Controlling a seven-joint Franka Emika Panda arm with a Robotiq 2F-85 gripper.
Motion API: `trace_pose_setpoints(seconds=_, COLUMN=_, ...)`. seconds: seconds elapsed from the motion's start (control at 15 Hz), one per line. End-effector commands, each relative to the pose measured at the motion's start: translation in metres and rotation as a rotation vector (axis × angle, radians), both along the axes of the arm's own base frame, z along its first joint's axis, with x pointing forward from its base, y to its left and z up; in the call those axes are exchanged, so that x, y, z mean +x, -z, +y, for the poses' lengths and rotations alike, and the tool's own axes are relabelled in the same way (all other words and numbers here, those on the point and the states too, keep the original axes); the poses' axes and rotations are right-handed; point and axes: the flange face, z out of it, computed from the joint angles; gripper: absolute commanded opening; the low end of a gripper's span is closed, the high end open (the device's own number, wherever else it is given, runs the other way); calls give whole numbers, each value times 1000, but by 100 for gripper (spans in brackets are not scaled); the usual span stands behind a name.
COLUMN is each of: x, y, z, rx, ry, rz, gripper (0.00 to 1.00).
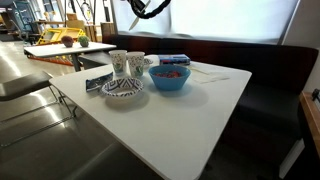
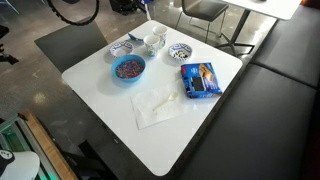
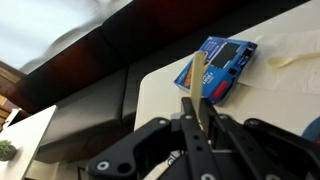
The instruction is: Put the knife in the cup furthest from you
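Note:
Next, I release the pale cream knife inside the patterned cup farther from the blue bowl (image 1: 136,63).
In the wrist view my gripper (image 3: 197,102) is shut on a pale, flat knife (image 3: 199,72), whose blade sticks out past the fingertips. In an exterior view two patterned cups (image 1: 118,63) (image 1: 136,65) stand side by side at the table's far edge. Both cups (image 2: 153,43) also show in the exterior view from above. The arm (image 1: 150,8) hangs high above the cups at the top edge, with the fingers mostly cut off.
On the white table (image 1: 190,120) stand a blue bowl (image 1: 170,77) with red contents, a patterned bowl (image 1: 123,90), a blue box (image 2: 200,80) and a white napkin (image 2: 158,105). A dark bench (image 1: 270,80) runs along one side.

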Motion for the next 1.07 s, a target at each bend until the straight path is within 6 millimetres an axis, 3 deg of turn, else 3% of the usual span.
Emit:
trace_pose_setpoints(seconds=0.0, x=20, y=7, z=11, rx=-126, ry=-45, rz=85, gripper=3)
trace_pose_setpoints(seconds=0.2, x=30, y=13, z=16, rx=-133, ry=-72, rz=84, gripper=3)
trace_pose_setpoints(seconds=0.27, x=20, y=8, z=11, rx=-96, ry=-67, rz=77, gripper=13)
trace_pose_setpoints(seconds=0.8, x=28, y=11, z=13, rx=-100, ry=-71, rz=74, gripper=13)
trace_pose_setpoints(seconds=0.87, x=32, y=15, z=12, rx=-112, ry=-71, rz=88, gripper=3)
trace_pose_setpoints(seconds=1.0, x=40, y=22, z=10, rx=-110, ry=-49, rz=114, gripper=3)
